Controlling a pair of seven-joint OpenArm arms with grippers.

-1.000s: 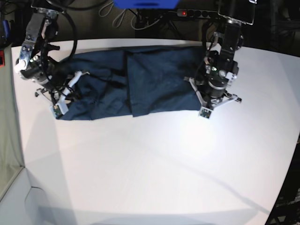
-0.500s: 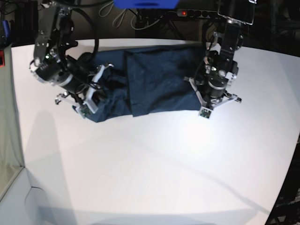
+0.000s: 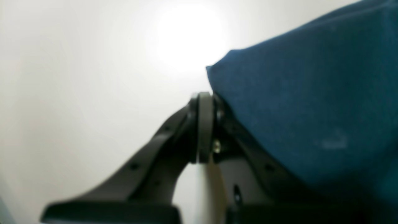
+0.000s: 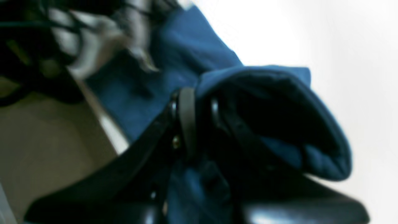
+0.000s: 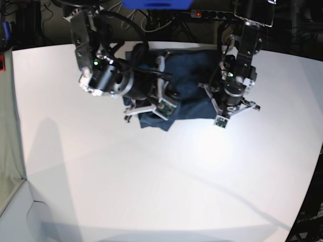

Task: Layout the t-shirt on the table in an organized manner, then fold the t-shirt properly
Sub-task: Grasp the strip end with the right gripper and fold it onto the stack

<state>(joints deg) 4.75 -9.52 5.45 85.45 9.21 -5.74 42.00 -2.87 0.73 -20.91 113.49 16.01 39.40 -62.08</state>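
Note:
The robot's right gripper needs to release the t-shirt fold at the shirt's end (image 5: 228, 104) under the left gripper.
The navy t-shirt (image 5: 194, 75) lies bunched at the back of the white table (image 5: 151, 176). My right gripper (image 5: 160, 105) hangs over its middle. In the right wrist view the right gripper (image 4: 199, 93) is shut on a fold of the t-shirt (image 4: 192, 53), which drapes over one finger (image 4: 186, 105). My left gripper (image 5: 225, 103) is at the shirt's right end. In the left wrist view the left gripper (image 3: 205, 96) is shut, low over the table (image 3: 77, 62), with the t-shirt (image 3: 311, 93) corner touching one finger (image 3: 219, 109). No cloth shows between those fingers.
A power strip (image 5: 202, 14) with a red light, cables and a blue object (image 5: 156, 4) sit behind the table's back edge. The table's left edge (image 5: 15, 126) drops to the floor, and its right edge (image 5: 313, 166) curves away.
My right arm has swept from the table's left end toward the middle, carrying the shirt's left end over the rest. The left arm has stayed put.

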